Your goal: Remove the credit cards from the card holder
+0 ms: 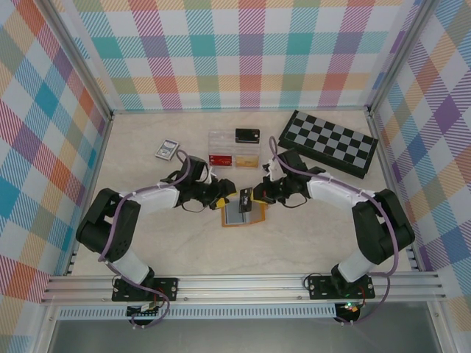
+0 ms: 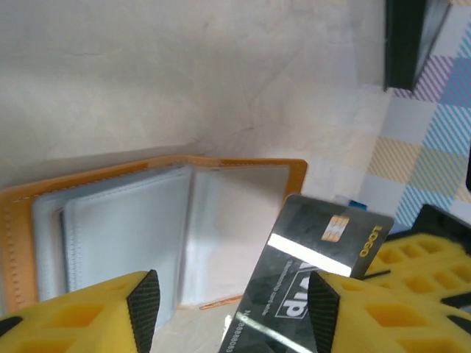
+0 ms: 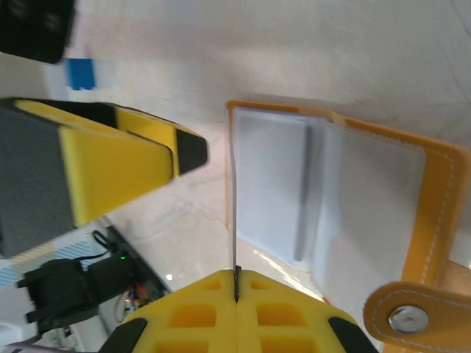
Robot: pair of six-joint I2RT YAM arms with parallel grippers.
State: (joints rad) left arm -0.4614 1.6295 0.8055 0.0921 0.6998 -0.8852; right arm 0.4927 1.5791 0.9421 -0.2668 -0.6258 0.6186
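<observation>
The robot's right gripper holds the credit card by its long side, so the left gripper should take the card before the right gripper takes its short end [image 2: 341,209].
The orange-tan card holder [image 1: 243,214] lies open on the table between the arms, grey-blue panels up [image 2: 140,228] [image 3: 353,198]. My right gripper [image 1: 259,195] [image 3: 237,283] is shut on a black credit card [image 1: 245,197], edge-on in the right wrist view [image 3: 235,213]. In the left wrist view the card [image 2: 316,257] shows its gold chip and white lettering, held above the holder's near edge. My left gripper [image 1: 225,197] [image 2: 232,309] is open, its fingers wide apart either side of the card's lower end, the card close to the right pad [image 2: 324,305].
A folded chessboard [image 1: 329,142] lies at the back right. A clear plastic box [image 1: 234,149] with red and yellow contents stands behind the grippers, black cards in its back right compartment, a small grey card pack [image 1: 167,149] at back left. Plaid walls enclose the table.
</observation>
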